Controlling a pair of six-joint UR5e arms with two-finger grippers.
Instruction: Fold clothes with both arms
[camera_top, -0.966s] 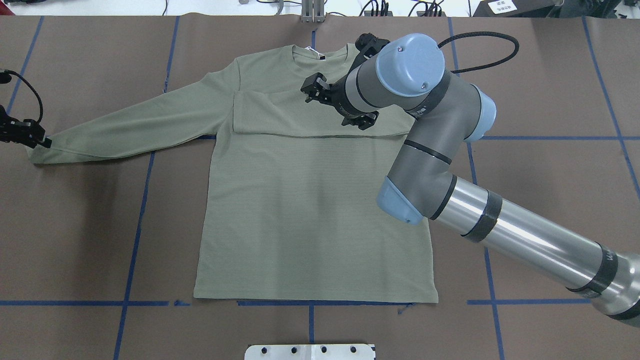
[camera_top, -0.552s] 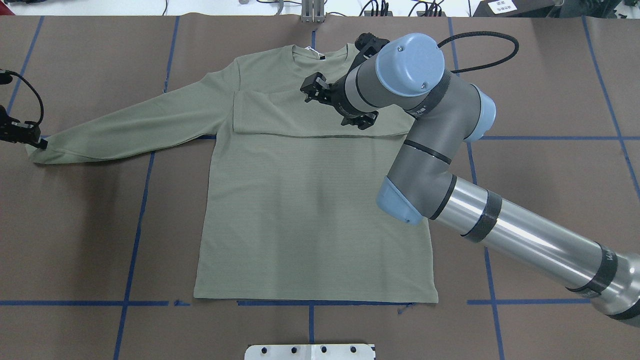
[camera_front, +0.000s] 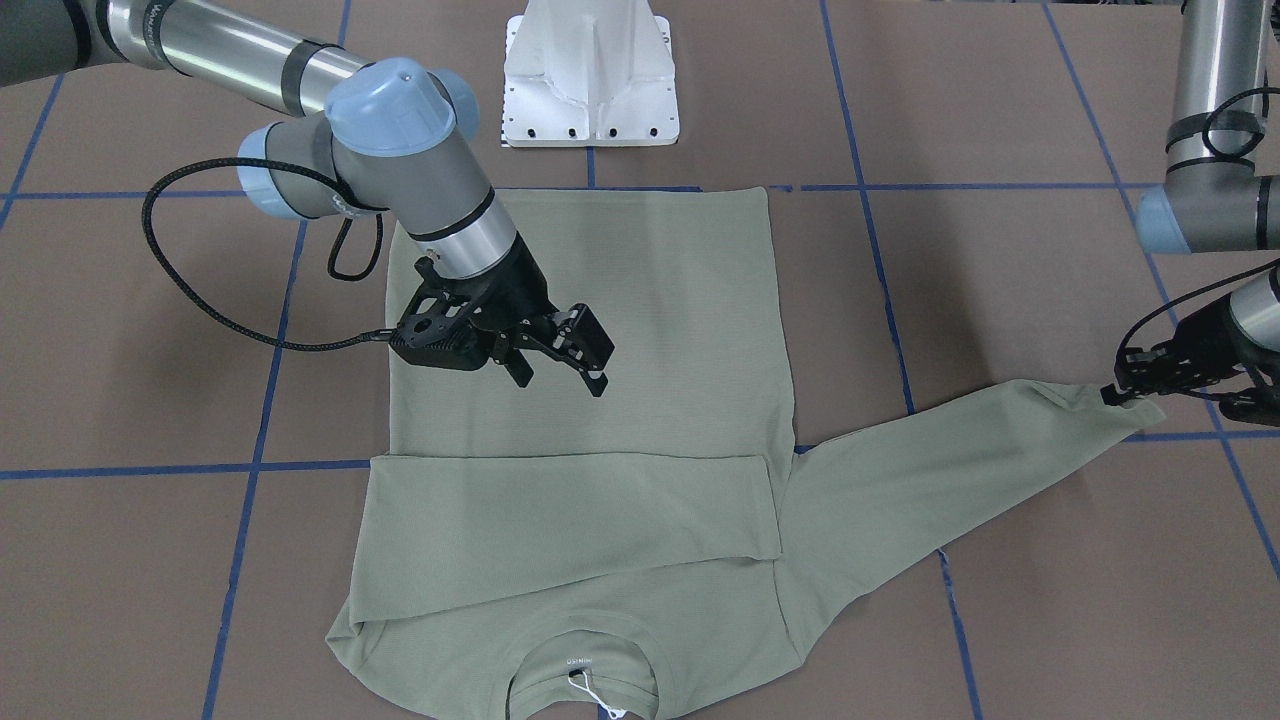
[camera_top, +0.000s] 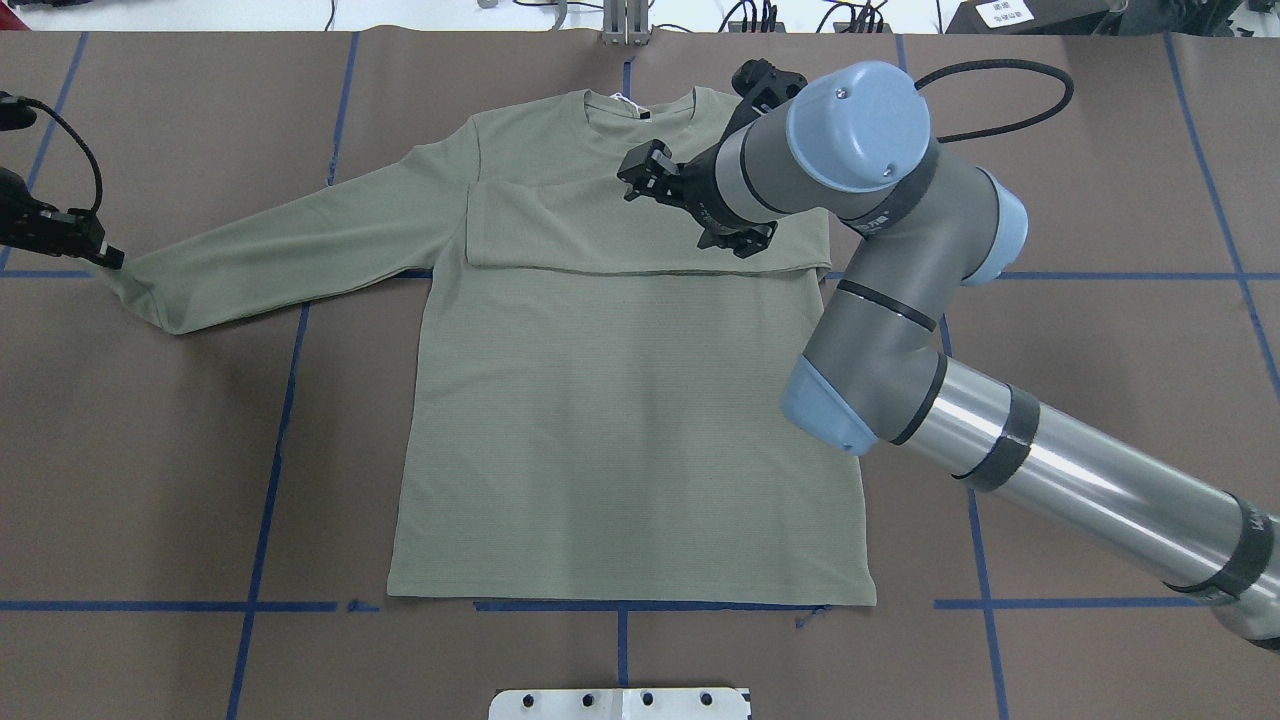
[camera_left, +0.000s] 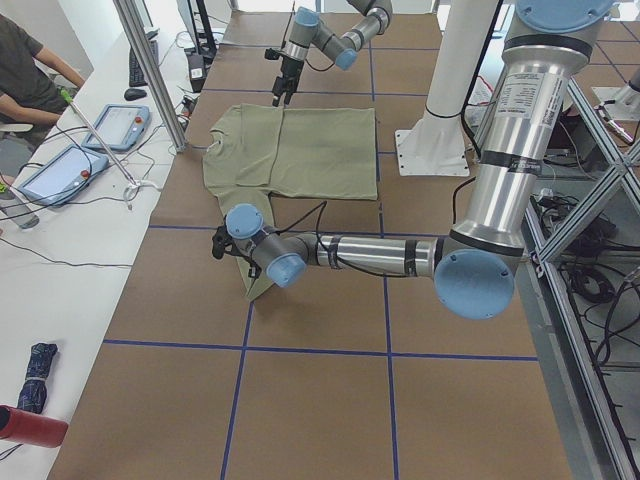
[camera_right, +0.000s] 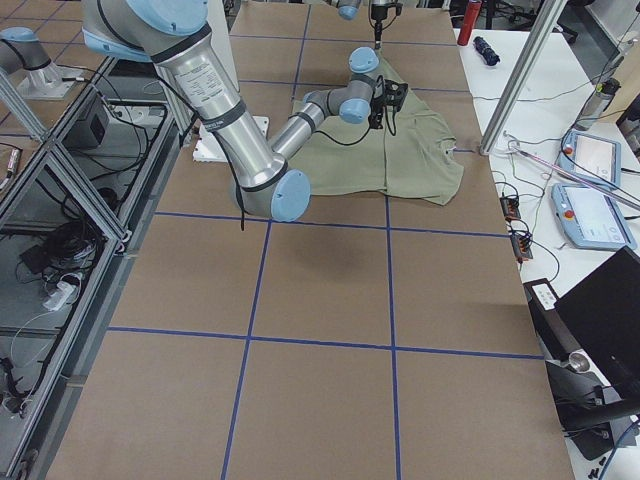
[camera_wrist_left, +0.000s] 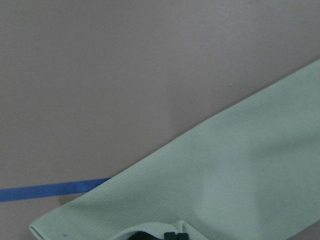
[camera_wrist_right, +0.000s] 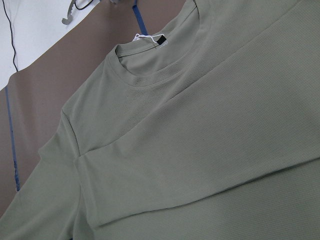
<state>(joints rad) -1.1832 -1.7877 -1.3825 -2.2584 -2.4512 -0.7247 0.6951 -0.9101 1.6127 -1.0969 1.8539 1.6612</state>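
Note:
My left gripper is going to let go of the shirt's cuff, now held slightly off the table, on the shirt's body (camera_front: 461, 418), next to the shoulder end of the folded sleeve.
The sage-green long-sleeved shirt (camera_top: 620, 400) lies flat on the brown table, collar with a white tag (camera_front: 600, 700) on the far side from the robot. One sleeve (camera_top: 640, 235) is folded across the chest. My right gripper (camera_top: 684, 214) hovers open just above that folded sleeve with nothing between its fingers; its wrist view shows the collar (camera_wrist_right: 150, 65) and the fold. The other sleeve (camera_top: 290, 245) stretches out sideways. My left gripper (camera_top: 105, 256) is shut on its cuff (camera_wrist_left: 100, 220) and holds the end slightly off the table (camera_front: 1115, 393).
The white pedestal base (camera_front: 590, 80) stands at the shirt's hem side. Blue tape lines (camera_top: 270, 450) cross the table. A side bench with tablets (camera_left: 110, 125), cables and a seated person (camera_left: 30, 70) runs along the far edge.
My left gripper has carried the cuff up and inward, bending the sleeve's end. My right arm has shifted slightly right, gripper still open.

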